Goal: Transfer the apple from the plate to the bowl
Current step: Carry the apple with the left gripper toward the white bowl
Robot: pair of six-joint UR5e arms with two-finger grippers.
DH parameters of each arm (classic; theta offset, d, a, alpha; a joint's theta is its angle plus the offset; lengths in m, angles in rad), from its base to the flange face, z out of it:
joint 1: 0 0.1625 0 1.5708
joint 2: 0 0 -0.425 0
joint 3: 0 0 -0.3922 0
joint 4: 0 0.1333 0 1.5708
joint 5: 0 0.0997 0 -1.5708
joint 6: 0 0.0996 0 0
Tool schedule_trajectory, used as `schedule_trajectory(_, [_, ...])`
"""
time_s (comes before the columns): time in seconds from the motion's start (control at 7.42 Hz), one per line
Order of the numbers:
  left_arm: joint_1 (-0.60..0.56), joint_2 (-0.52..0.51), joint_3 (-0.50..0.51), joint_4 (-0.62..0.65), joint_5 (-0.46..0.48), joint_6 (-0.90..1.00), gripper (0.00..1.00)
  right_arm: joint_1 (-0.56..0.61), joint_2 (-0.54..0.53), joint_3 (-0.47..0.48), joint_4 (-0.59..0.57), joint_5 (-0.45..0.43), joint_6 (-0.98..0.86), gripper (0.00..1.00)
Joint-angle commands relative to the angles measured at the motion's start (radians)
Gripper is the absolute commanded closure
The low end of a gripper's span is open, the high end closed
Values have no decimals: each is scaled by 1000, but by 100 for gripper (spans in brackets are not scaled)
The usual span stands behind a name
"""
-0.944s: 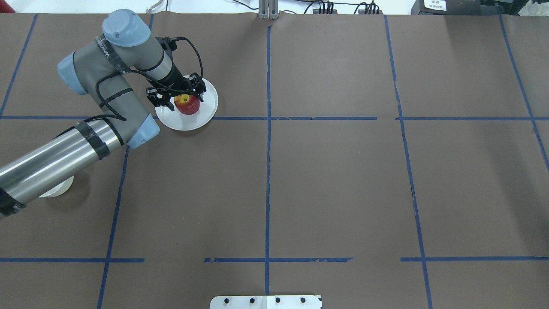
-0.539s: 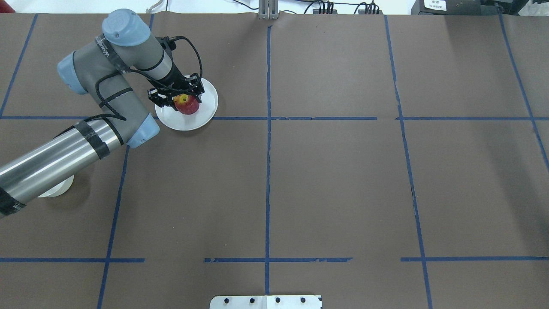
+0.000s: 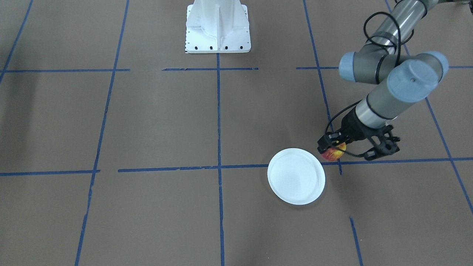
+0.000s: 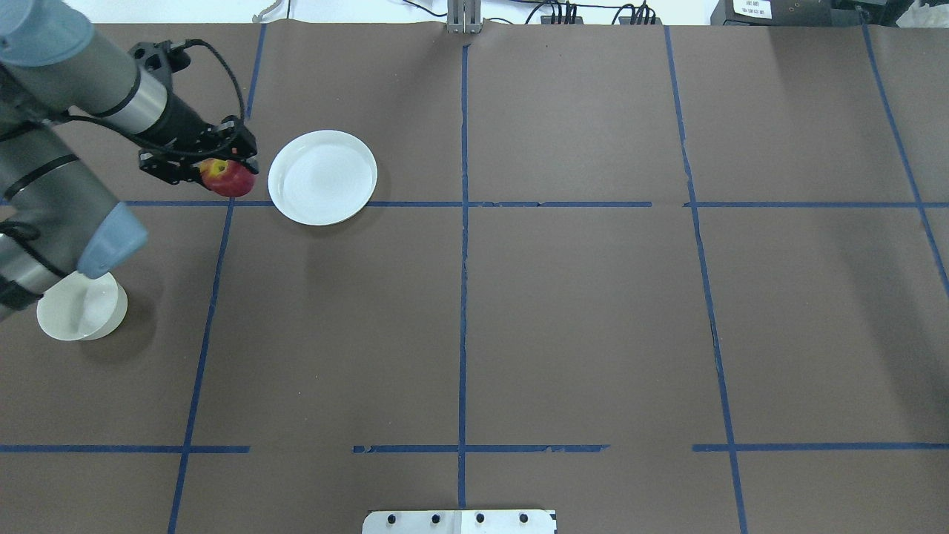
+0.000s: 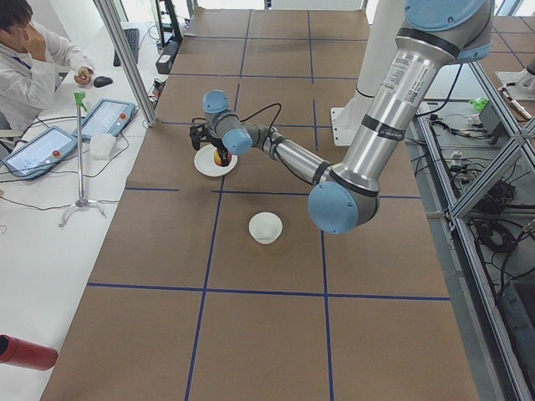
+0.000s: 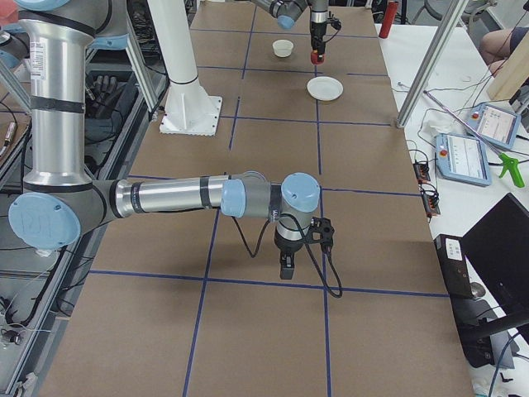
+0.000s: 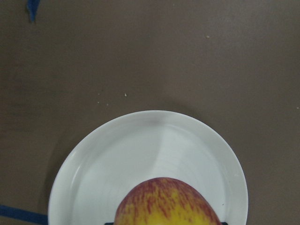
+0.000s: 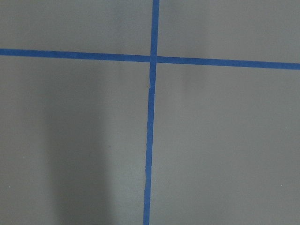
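My left gripper is going to release the apple inside the small cream-white bowl (image 3: 380, 108) under my left arm.
My left gripper (image 4: 216, 169) is shut on the apple (image 4: 231, 179), red with yellow patches, and holds it in the air just left of the plate (image 4: 322, 176). The flat white plate is empty. The apple also shows in the front view (image 3: 334, 153) beside the plate (image 3: 296, 176), and fills the bottom of the left wrist view (image 7: 166, 204) with the plate (image 7: 140, 154) below it. The small cream-white bowl (image 4: 80, 311) stands empty nearer the robot, partly under my left arm. My right gripper (image 6: 286, 266) hangs over bare table far from them; I cannot tell whether it is open.
The brown table is marked with blue tape lines (image 4: 463, 222). The white robot base (image 3: 218, 26) is at the near middle edge. An operator (image 5: 33, 58) sits at a side desk with tablets (image 5: 104, 119). A red bottle (image 5: 25, 352) lies off the table.
My left gripper has closed on the apple, lifted it off the plate and carried it left. The plate is now empty, and the arm still partly covers the bowl.
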Motion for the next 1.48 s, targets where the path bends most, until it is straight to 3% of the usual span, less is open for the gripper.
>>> schedule_trajectory(0.0, [-6,301,-196,-14,7,120,100,0,0,-1,-1,0,0,0])
schedule_trajectory(0.27, [-3,478,-223,-90,8,178,100,0,0,-1,-1,0,0,0])
schedule_trajectory(0.54, [0,520,-211,-121,10,181,100,0,0,0,-1,0,0,0])
schedule_trajectory(0.94, [6,519,-116,-217,10,179,100,0,0,0,-1,0,0,0])
schedule_trajectory(1.35, [15,498,-103,-225,10,175,100,0,0,0,-1,0,0,0])
